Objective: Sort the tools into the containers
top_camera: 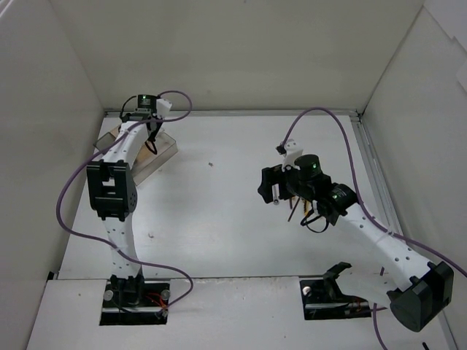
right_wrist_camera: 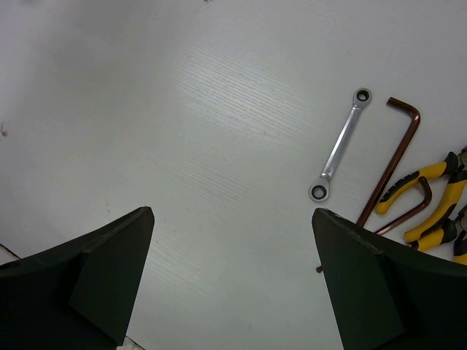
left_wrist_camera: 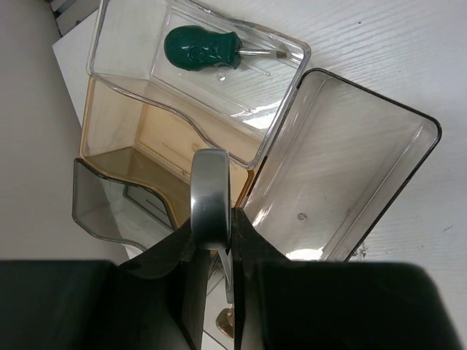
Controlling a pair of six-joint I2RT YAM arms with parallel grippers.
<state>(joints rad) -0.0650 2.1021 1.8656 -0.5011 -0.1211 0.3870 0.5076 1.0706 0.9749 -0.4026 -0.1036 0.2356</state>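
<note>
The robot's right gripper will next go to the small silver wrench and close on the wrench's handle (top_camera: 275,192) (right_wrist_camera: 333,160), between its middle and near ring end.
My left gripper (left_wrist_camera: 232,219) is shut on a silver metal wrench (left_wrist_camera: 210,191) and holds it over the containers (left_wrist_camera: 182,146), near the joint between the amber box and an empty dark-rimmed clear box (left_wrist_camera: 357,153). A green-handled screwdriver (left_wrist_camera: 201,48) lies in the far clear box. In the top view the left gripper (top_camera: 152,138) hangs over the containers (top_camera: 162,149) at the back left. My right gripper (right_wrist_camera: 232,213) is open and empty above bare table. To its right lie a small silver wrench (right_wrist_camera: 339,146), two brown hex keys (right_wrist_camera: 398,157) and yellow-handled pliers (right_wrist_camera: 430,197).
A grey-tinted box (left_wrist_camera: 109,204) adjoins the amber one at the near left. White walls enclose the table on three sides. In the top view the right gripper (top_camera: 270,188) is right of centre, with the loose tools (top_camera: 295,208) partly hidden under the arm. Purple cables loop over both arms.
</note>
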